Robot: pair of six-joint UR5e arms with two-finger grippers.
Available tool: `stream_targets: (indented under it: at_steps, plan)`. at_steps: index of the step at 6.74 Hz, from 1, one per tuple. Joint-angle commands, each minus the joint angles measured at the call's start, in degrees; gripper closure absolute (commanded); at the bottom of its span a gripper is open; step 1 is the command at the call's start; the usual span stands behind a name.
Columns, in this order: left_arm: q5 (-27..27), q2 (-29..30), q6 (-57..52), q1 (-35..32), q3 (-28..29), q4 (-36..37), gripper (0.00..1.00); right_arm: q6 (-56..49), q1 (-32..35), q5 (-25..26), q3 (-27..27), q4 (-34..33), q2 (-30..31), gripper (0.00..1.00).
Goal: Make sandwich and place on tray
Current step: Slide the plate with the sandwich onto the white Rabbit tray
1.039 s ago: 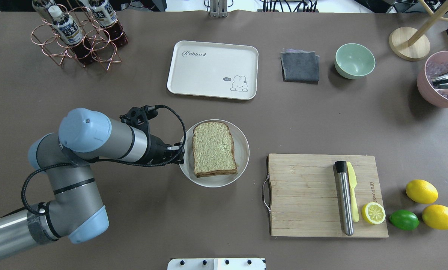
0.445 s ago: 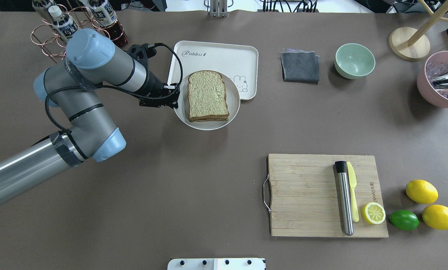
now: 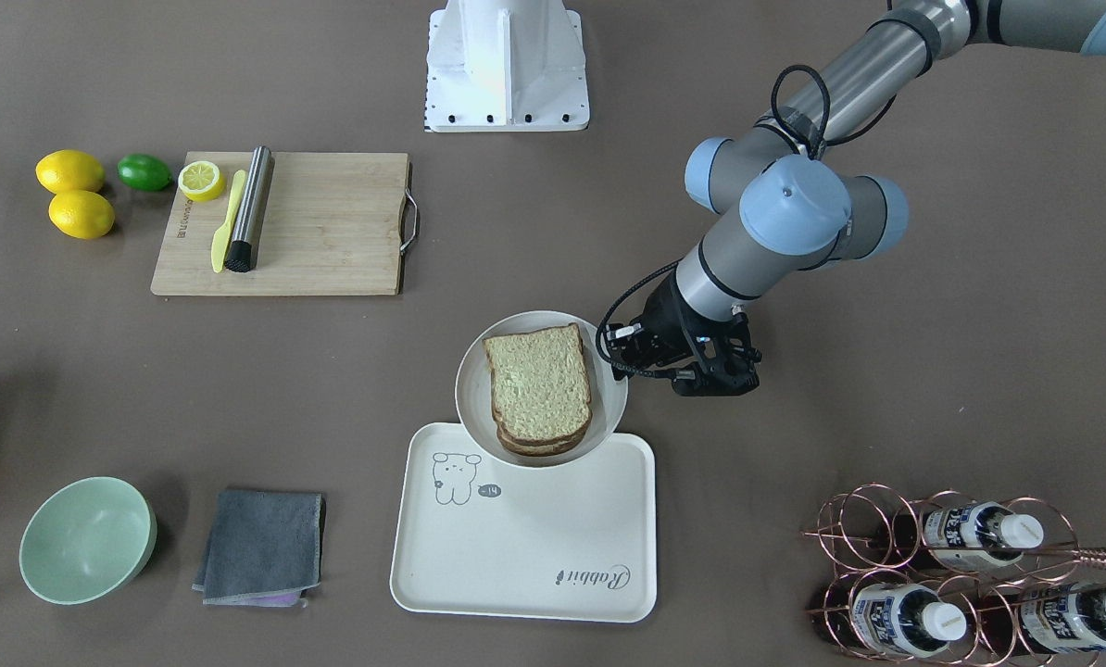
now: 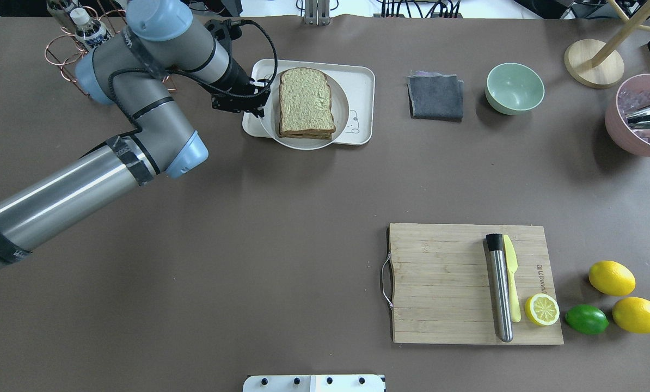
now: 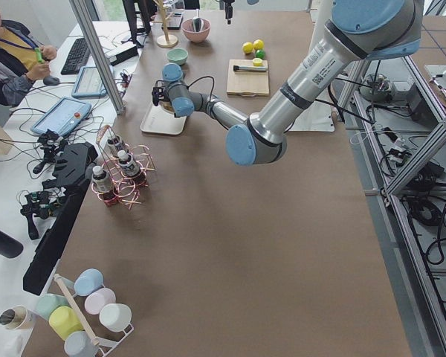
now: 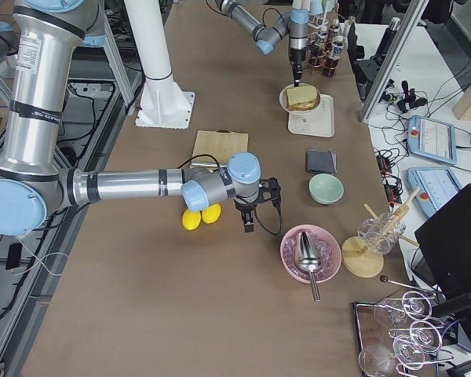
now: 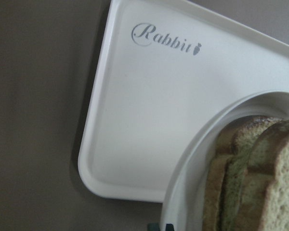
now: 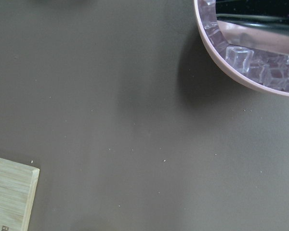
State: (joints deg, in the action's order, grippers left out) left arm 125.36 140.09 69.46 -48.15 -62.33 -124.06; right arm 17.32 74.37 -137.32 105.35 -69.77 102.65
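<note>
Next, I should release the white plate, now held only partly over the cream tray's edge, from my left gripper on the cream tray (image 3: 527,522) (image 7: 217,109) between the bear drawing and the Rabbit lettering, once it has been moved fully over the tray and lowered.
The sandwich (image 4: 306,102), two brown-crusted bread slices stacked, lies on a round white plate (image 4: 343,109). The egg is hidden between the slices. My left gripper (image 4: 261,104) is shut on the plate's left rim and holds the plate over the cream tray (image 4: 360,76). In the front-facing view the plate (image 3: 471,389) overlaps the tray's (image 3: 516,547) far edge, with the left gripper (image 3: 614,359) beside it. The left wrist view shows the bread (image 7: 250,178) over the tray (image 7: 149,106). My right gripper (image 6: 248,222) shows in the exterior right view, near the lemons, and at the top of the left view.
A copper bottle rack (image 3: 961,574) stands close behind the left arm. A grey cloth (image 4: 435,96) and a green bowl (image 4: 514,88) lie right of the tray. A cutting board (image 4: 445,283) holds a muddler, knife and lemon half. A pink ice bowl (image 4: 638,117) is far right.
My left arm has carried the plate with the sandwich from the table's middle away from the robot, to over the tray. The grip on the rim has not changed.
</note>
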Motion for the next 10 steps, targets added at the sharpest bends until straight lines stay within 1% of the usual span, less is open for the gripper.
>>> stream_targets:
  at_steps: [1, 3, 4, 6, 9, 10]
  plan:
    - [0.06, 6.23, -2.22, -0.8, 9.48, -0.83, 1.0, 0.0, 0.86, 0.29, 0.64, -1.41, -0.08, 0.0]
    - [-0.55, 9.22, -2.76, -0.8, 17.3, -6.26, 1.0, 0.0, 0.86, 0.38, 0.65, -1.6, -0.08, 0.0]
    - [-0.82, 9.93, -2.84, -0.8, 19.07, -7.24, 1.0, 0.0, 0.6, 0.47, 0.65, -1.6, -0.08, 0.0]
    - [-1.61, 10.2, -2.76, -0.8, 20.75, -8.82, 1.0, -0.09, 0.51, 0.91, 0.82, -1.6, -0.08, 0.0]
    - [-3.1, 9.85, -2.76, -0.01, 21.02, -9.88, 0.99, -0.09, -0.1, 1.09, 1.0, -1.6, -0.16, 0.0]
    - [-3.19, 9.42, -2.76, 0.08, 21.03, -10.41, 0.89, -0.09, -0.02, 1.09, 1.78, -1.6, -0.08, 0.0]
